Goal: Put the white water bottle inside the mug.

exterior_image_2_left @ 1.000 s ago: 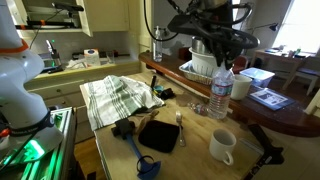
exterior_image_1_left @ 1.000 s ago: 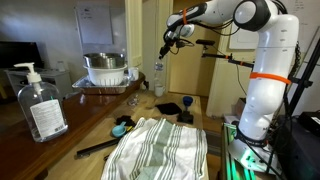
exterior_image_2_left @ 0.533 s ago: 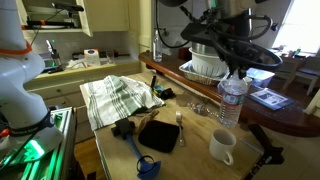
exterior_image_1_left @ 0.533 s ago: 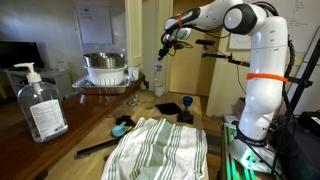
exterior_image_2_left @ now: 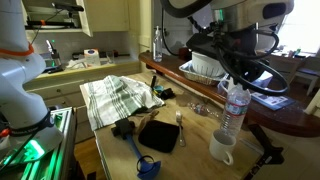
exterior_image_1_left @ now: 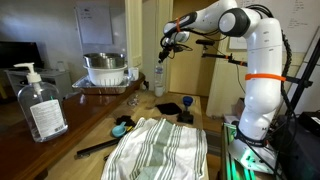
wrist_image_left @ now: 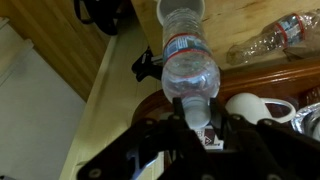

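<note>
Next, I should lower the white water bottle, now upright just above the mug's rim, into the cream-white mug (exterior_image_1_left: 158, 89) (wrist_image_left: 182, 9) beyond the black pad on the wooden counter, and only then open my gripper to let go.
My gripper (exterior_image_2_left: 236, 78) is shut on the neck of the water bottle (exterior_image_2_left: 235, 108), a clear ribbed plastic bottle with a pale cap and a coloured label. It hangs upright in the air. Its base is just above and slightly behind the rim of the cream-white mug (exterior_image_2_left: 222, 147), which stands on the wooden counter. In the wrist view the fingers (wrist_image_left: 196, 112) clamp the bottle (wrist_image_left: 190, 65) below the cap, and the mug (wrist_image_left: 250, 108) lies at the top edge, just beyond the bottle's base. In an exterior view the gripper (exterior_image_1_left: 167, 45) is above a clear bottle (exterior_image_1_left: 158, 78).
A steel bowl (exterior_image_2_left: 205, 65) sits in a white colander behind the mug. A striped towel (exterior_image_2_left: 115, 98), a black pad (exterior_image_2_left: 158, 135) and a blue and black tool (exterior_image_2_left: 140, 158) lie on the counter. A crushed clear bottle (wrist_image_left: 285, 32) lies nearby. A pump bottle (exterior_image_1_left: 40, 100) stands apart.
My gripper has carried the bottle sideways and a little down, to just above the mug.
</note>
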